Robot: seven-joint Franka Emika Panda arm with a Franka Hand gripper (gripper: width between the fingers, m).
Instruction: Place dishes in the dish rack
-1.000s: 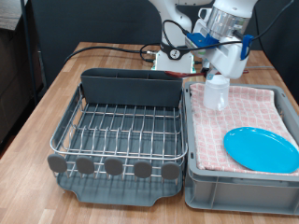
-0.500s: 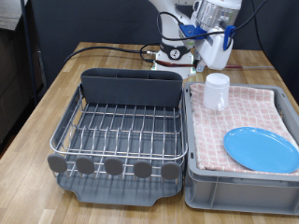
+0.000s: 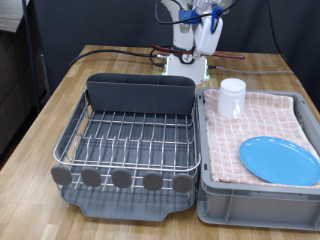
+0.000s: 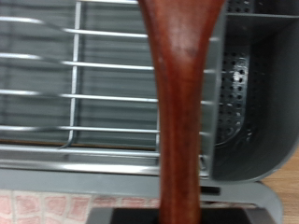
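Observation:
Next, I let go of the wooden spoon in the dark trough (image 3: 166, 82) (image 4: 252, 37) along the far edge of the dish rack.
My gripper (image 3: 204, 22) is high at the exterior view's top, above the far end of the table. In the wrist view a reddish-brown wooden spoon (image 4: 182, 103) runs straight out from the hand, so the gripper is shut on it. Below the spoon lie the dish rack's wires (image 4: 84, 93) and its dark trough (image 4: 248, 93). The dish rack (image 3: 125, 150) is a silver wire grid on a dark grey tray and holds nothing. The white cup (image 3: 231, 97) stands upright and the light-blue plate (image 3: 278, 160) lies flat on the pink checkered cloth (image 3: 270, 115).
The grey bin (image 3: 240, 195) with the pink cloth stands right of the rack in the exterior view. The robot's white base and cables (image 3: 185, 60) are at the far table edge. A dark panel stands at the left.
The gripper has risen from just beside the cup to the top of the exterior view and shifted left, towards the rack's far end. The cup and plate have not moved.

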